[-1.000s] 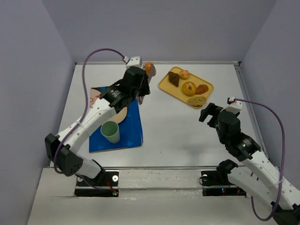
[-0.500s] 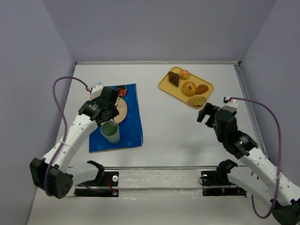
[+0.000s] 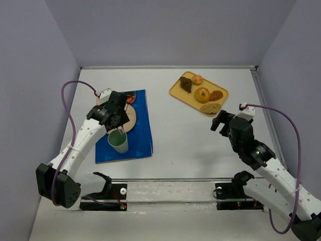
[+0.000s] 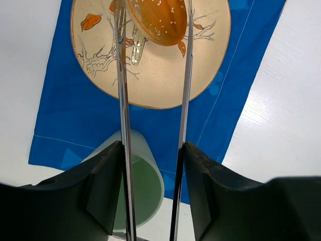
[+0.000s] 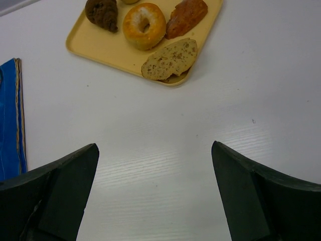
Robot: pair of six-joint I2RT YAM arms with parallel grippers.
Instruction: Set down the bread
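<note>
My left gripper should leave the bread, now near the middle of the cream plate (image 3: 118, 120) (image 4: 138, 21), there on the plate.
The bread (image 4: 155, 20) is an oval golden-orange roll with pale seeds, clamped at the tips of thin metal tongs (image 4: 123, 100). It hangs over the cream plate (image 4: 150, 80) with a leaf pattern; I cannot tell if it touches. My left gripper (image 4: 152, 150) is partly open, holding the tongs. In the top view the left gripper (image 3: 114, 113) is over the plate (image 3: 130, 120), and the left wrist view shows the bread near the plate's middle. My right gripper (image 3: 220, 120) is open and empty over bare table, also in its wrist view (image 5: 155, 165).
The plate and a green cup (image 3: 118, 142) stand on a blue mat (image 3: 143, 135). A yellow tray (image 3: 183, 93) at the back right holds a ring bun (image 3: 202, 94), a dark pastry, a pale small bun and slices. Grey walls enclose the table.
The left arm swung from the table's back centre to over the plate, carrying the bread in the tongs. It has shifted only slightly in the last half second. The right arm barely moved.
</note>
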